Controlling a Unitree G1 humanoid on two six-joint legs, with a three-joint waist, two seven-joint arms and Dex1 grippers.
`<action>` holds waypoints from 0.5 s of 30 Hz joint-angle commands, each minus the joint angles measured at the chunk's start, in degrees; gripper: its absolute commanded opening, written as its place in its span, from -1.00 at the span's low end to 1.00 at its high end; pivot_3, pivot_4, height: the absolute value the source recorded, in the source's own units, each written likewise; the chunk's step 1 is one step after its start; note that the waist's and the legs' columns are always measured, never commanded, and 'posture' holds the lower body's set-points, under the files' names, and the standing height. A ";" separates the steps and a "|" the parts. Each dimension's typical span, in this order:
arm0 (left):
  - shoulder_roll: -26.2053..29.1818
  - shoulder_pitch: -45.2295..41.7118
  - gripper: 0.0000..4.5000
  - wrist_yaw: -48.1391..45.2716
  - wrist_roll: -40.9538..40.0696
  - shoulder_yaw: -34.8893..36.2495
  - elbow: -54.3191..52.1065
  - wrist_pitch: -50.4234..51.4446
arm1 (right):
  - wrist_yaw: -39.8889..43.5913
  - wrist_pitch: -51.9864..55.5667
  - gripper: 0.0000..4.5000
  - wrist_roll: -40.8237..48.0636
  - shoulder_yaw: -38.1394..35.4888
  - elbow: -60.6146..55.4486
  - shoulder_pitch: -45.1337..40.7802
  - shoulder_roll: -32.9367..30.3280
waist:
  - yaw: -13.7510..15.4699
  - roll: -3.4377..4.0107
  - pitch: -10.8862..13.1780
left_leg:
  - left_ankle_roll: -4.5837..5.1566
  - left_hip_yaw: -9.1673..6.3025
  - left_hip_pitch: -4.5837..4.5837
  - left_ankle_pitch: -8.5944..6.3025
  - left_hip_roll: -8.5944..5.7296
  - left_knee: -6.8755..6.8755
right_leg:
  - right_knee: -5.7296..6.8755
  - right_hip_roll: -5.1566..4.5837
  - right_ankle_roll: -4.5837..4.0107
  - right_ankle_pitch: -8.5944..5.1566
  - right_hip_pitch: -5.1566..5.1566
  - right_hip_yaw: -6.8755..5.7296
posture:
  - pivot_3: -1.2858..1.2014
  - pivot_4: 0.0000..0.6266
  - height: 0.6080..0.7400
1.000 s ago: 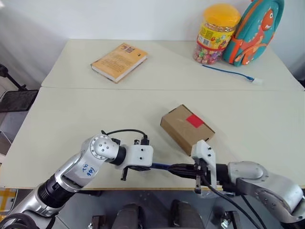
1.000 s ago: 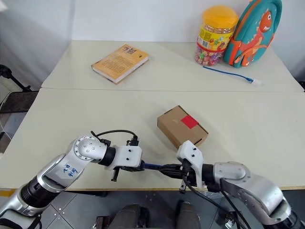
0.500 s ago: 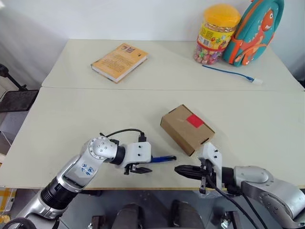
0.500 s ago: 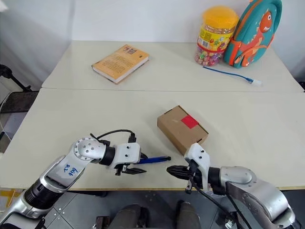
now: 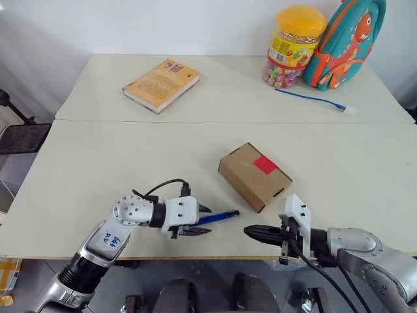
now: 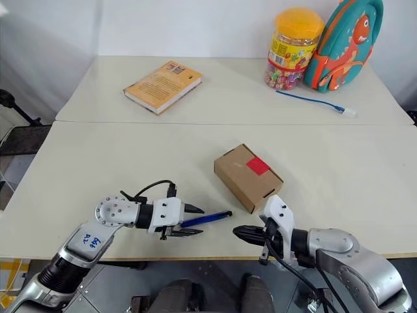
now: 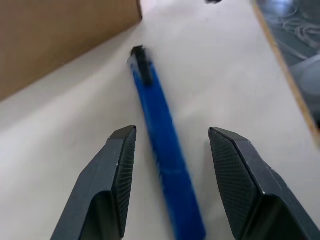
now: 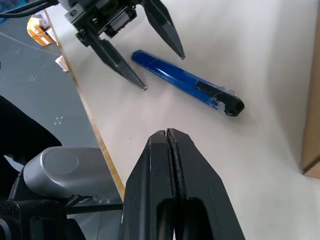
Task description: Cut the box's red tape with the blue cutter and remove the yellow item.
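Observation:
The blue cutter has its plain side up, so the robot's left gripper should take the cutter's blade end (image 8: 143, 58) and turn its slider up for the right gripper.
The blue cutter (image 5: 218, 217) lies flat on the table near its front edge, its rear end between the fingers of my open left gripper (image 5: 208, 220), which do not close on it. In the left wrist view the cutter (image 7: 160, 150) runs between the two spread fingers. My right gripper (image 5: 251, 231) is shut on nothing, a short way to the right of the cutter's tip. Just behind stands the brown box (image 5: 254, 175) with the red tape (image 5: 266, 164) on top. Something yellow is in view past the table's edge.
At the back of the table lie an orange book (image 5: 161, 85), a candy jar (image 5: 294, 45), a dinosaur backpack (image 5: 345, 42) and a blue cable (image 5: 313, 100). The table's front edge (image 5: 221, 255) runs just below both grippers.
The cutter was held off the table between both grippers. My left gripper has opened and the cutter now lies on the table. The right gripper has drawn back to the right, away from it.

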 commanded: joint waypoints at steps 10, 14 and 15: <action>0.39 -0.85 -0.63 0.88 0.94 -2.83 -3.39 14.32 | 0.30 -1.09 -1.00 0.63 -3.36 -1.69 1.06 0.09 | 0.12 0.00 0.00 | 0.00 0.01 0.03 0.00 -0.01 0.01 | 0.02 0.01 0.00 0.00 0.02 0.03 | 0.03 -0.52 1.00; -0.46 -2.33 -0.99 2.21 1.40 -2.69 -2.08 11.99 | 0.85 -1.16 -1.00 0.91 -6.07 -2.14 3.27 -0.52 | 0.19 0.01 -0.01 | 0.00 0.01 0.03 0.00 -0.01 0.01 | 0.01 0.01 0.00 0.00 0.05 0.04 | 0.03 -0.52 1.00; -0.51 -2.49 -0.99 2.32 1.60 -2.71 -1.80 10.46 | 1.03 -1.26 -1.00 0.75 -6.42 -2.19 3.73 -0.61 | 0.18 0.01 -0.01 | 0.01 0.01 0.04 0.00 -0.02 0.02 | 0.00 0.00 0.00 0.00 0.05 0.05 | 0.03 -0.52 1.00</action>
